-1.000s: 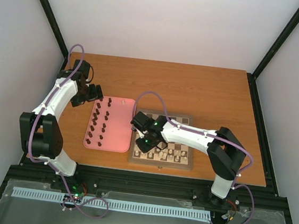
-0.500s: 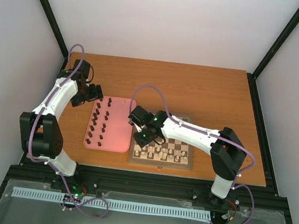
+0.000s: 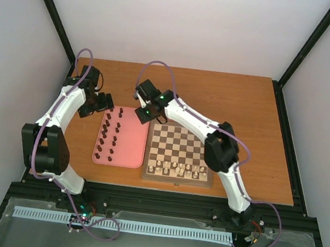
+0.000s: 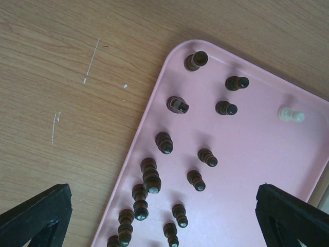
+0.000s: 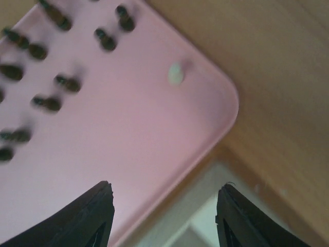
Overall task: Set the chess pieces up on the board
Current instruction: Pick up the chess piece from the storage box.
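The cream chess piece near the pink tray's far corner, beside the board, is next, and my right gripper should close on the body of the cream chess piece (image 3: 135, 113) (image 5: 176, 75).
The board (image 3: 181, 144) lies right of centre, with cream chess pieces (image 3: 177, 171) standing in its two near rows. Several dark brown chess pieces (image 3: 109, 135) stand on the pink tray (image 3: 128, 146). They show again as dark pieces (image 4: 165, 142) in the left wrist view and as blurred dark pieces (image 5: 68, 82) in the right wrist view. One cream piece (image 5: 176, 73) (image 4: 291, 115) (image 3: 136, 114) stands near the tray's far right corner. My right gripper (image 3: 144, 114) (image 5: 164, 216) hovers open over that corner, holding nothing. My left gripper (image 3: 105, 102) (image 4: 162, 221) hangs open above the tray's far left part.
The pink tray (image 4: 241, 170) sits directly left of the board on the brown wooden table (image 3: 226, 100). Black frame posts and white walls stand round the table. The right arm reaches across the board's far left corner.
My right gripper has left the board's near left, swung to the far left over the tray's corner, and opened. The left arm has not moved.
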Robot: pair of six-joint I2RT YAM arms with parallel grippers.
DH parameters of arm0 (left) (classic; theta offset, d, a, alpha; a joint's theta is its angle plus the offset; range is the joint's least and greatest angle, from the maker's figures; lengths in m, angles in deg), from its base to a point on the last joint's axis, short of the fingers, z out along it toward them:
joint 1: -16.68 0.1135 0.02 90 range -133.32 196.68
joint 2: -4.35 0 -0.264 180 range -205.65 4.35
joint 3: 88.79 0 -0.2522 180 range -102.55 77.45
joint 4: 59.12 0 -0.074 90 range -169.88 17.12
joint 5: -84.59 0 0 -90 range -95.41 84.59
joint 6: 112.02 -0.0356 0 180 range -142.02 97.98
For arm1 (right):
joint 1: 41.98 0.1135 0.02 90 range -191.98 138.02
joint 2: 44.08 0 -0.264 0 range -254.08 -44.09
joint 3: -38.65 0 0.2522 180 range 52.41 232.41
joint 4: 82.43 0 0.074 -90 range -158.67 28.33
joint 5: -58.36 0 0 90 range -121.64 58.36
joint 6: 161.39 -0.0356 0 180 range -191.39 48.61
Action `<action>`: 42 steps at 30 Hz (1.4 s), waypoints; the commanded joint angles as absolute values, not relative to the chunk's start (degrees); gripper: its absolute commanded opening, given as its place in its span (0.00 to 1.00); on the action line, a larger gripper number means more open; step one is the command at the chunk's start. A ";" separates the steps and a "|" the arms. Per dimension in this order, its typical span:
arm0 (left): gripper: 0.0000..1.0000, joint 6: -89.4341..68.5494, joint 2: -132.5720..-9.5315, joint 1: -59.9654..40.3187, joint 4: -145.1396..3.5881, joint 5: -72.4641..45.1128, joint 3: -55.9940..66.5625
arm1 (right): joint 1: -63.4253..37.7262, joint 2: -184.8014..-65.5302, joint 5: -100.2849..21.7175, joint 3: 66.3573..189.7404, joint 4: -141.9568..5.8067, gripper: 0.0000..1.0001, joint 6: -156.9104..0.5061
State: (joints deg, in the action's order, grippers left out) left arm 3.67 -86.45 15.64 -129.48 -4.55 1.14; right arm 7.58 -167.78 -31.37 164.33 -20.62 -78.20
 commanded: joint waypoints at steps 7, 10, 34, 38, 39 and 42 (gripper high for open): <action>1.00 3.71 -85.24 15.45 -129.77 -5.76 -0.59 | 5.58 -183.68 -32.75 185.05 -22.47 0.54 -76.15; 1.00 3.88 -85.22 15.49 -129.50 -6.08 -0.01 | 5.57 -185.85 -33.28 186.50 -24.01 0.52 -76.47; 1.00 4.20 -85.61 15.45 -128.93 -5.33 0.99 | 3.96 -196.58 -34.37 193.10 -27.42 0.41 -78.86; 1.00 4.17 -85.90 15.47 -128.86 -5.32 1.15 | 3.92 -197.21 -34.97 193.54 -28.01 0.38 -79.24; 1.00 4.17 -86.01 15.45 -128.83 -5.30 1.16 | 3.91 -197.34 -34.97 193.71 -28.06 0.37 -79.29; 1.00 4.17 -86.34 15.47 -128.88 -5.33 0.93 | 3.86 -197.69 -35.18 194.21 -28.09 0.33 -79.39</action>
State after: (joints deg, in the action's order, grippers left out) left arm 3.74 -86.43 15.64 -129.43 -5.45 1.14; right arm 4.24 -196.09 -34.41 191.89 -26.80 -78.72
